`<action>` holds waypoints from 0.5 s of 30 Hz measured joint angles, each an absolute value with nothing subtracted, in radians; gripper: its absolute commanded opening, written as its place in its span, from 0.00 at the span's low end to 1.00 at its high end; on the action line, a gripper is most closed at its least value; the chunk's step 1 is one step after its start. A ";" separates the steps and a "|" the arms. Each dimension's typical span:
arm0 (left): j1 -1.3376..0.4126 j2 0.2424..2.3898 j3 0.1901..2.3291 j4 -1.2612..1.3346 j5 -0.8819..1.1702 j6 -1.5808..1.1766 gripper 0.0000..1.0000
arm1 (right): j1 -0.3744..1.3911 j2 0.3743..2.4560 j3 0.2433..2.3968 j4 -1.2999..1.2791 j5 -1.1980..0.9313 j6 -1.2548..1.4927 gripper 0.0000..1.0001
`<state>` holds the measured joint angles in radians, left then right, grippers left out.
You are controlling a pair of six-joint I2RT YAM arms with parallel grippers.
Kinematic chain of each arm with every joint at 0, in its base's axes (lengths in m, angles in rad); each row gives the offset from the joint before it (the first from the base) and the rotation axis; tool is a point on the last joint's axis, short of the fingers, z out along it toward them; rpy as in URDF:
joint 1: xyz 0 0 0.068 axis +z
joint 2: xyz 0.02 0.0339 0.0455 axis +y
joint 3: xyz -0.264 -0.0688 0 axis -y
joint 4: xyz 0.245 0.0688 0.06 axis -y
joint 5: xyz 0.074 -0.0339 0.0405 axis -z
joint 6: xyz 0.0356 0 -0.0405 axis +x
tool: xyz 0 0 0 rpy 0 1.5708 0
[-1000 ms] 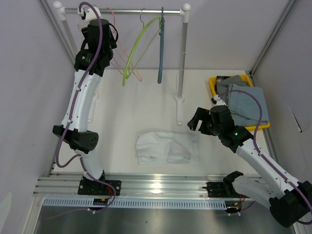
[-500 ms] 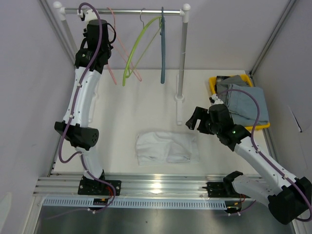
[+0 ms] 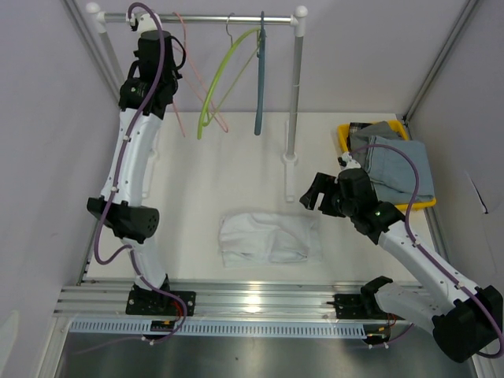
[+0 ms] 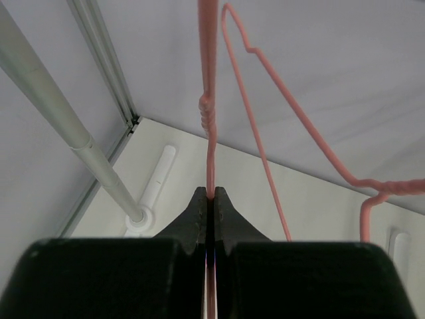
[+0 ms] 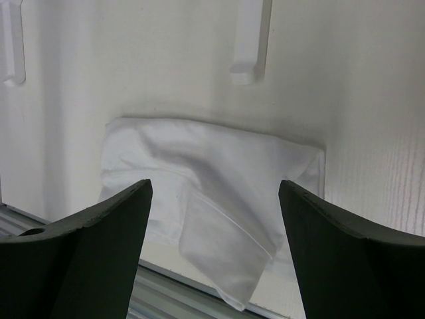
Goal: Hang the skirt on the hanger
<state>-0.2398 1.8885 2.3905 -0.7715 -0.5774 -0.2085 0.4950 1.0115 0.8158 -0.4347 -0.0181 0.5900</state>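
Note:
My right gripper goes to the white skirt next and closes on the pointed front corner (image 3: 305, 258) (image 5: 235, 303) of the skirt's folded-over flap.
The white skirt (image 3: 270, 236) lies crumpled flat on the table near the front; in the right wrist view the skirt (image 5: 199, 173) fills the middle. A pink wire hanger (image 3: 182, 118) hangs from the rail at the back left. My left gripper (image 3: 173, 64) is raised to it and is shut on the pink hanger's (image 4: 210, 113) straight wire just below its twisted neck; the left gripper's (image 4: 210, 194) jaws pinch the wire. My right gripper (image 3: 312, 194) hovers just right of the skirt. The right gripper (image 5: 216, 186) is open and holds nothing.
A metal rail (image 3: 205, 16) on a white post (image 3: 294, 94) also carries a green hanger (image 3: 224, 71) and a blue hanger (image 3: 259, 87). A yellow bin (image 3: 344, 135) at the right holds folded grey clothes (image 3: 398, 165). White rack feet (image 5: 251, 40) lie behind the skirt.
My left gripper has closed on the pink hanger's wire and drawn slightly towards the rail's left end; the hanger swung with it. The right arm has hardly moved.

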 measured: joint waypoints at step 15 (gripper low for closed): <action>-0.239 1.758 2.389 -0.723 -0.421 -0.156 0.00 | 0.482 1.010 0.792 -0.421 -0.041 0.574 0.83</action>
